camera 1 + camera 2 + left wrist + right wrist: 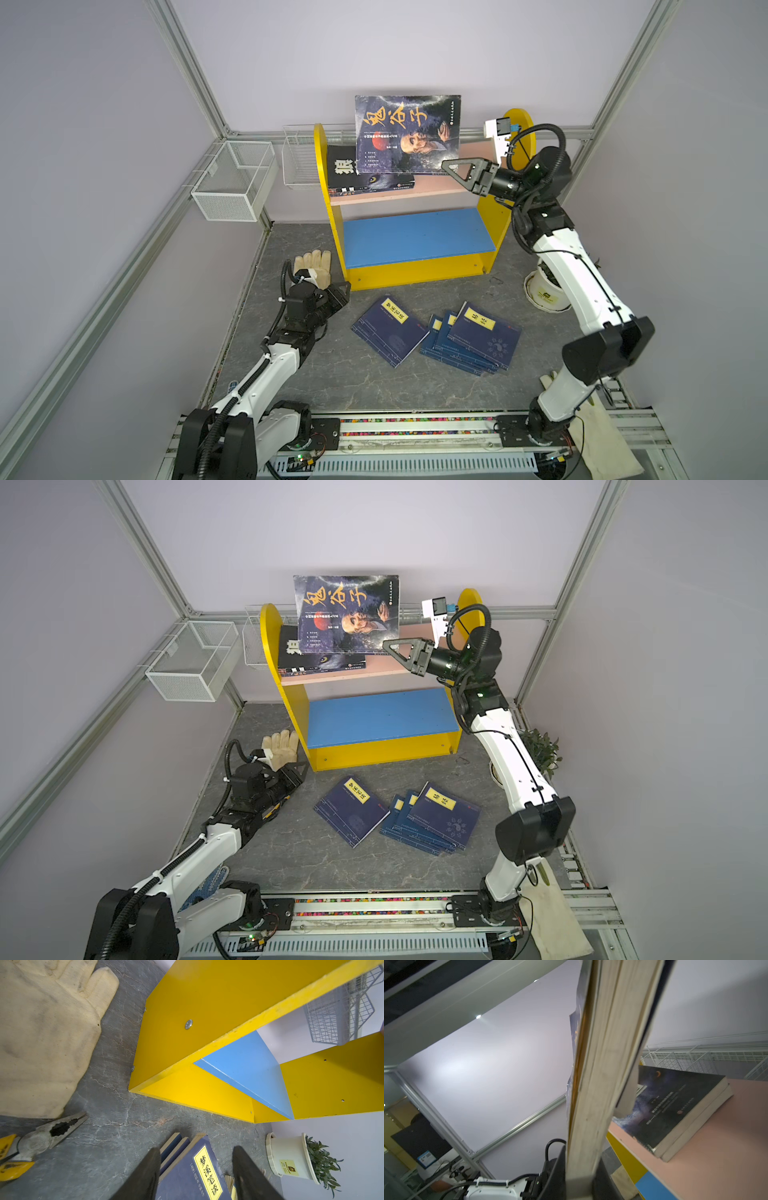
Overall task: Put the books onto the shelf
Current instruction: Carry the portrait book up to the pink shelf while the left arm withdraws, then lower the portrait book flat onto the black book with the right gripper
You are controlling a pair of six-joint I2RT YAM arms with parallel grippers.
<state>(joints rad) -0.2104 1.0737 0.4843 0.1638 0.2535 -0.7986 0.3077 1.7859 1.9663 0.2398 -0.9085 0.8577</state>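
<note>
The upright dark paperback in my right gripper needs to be let go on top of the dark paperback (372, 162) (667, 1104) that is lying on the pink board.
The shelf (415, 235) stands at the back, with yellow sides, a pink upper board (716, 1157) and a blue lower board. My right gripper (446, 163) (581, 1167) is shut on the lower corner of a dark paperback (407, 133) (602, 1064), which it holds upright over the pink board. Two more dark paperbacks lie stacked flat on that board's left end. On the table, a stack of three navy books (388, 330) (187, 1178) lies beside a fanned pile of navy books (478, 338). My left gripper (338, 291) (196, 1148) is open and empty, low by the shelf's front left corner.
A cream work glove (313, 266) (41, 1032) lies left of the shelf, with pliers (52, 1132) beside it. Two white wire baskets (232, 178) (299, 158) hang at the back left. A potted plant (544, 291) (291, 1157) sits behind the right arm.
</note>
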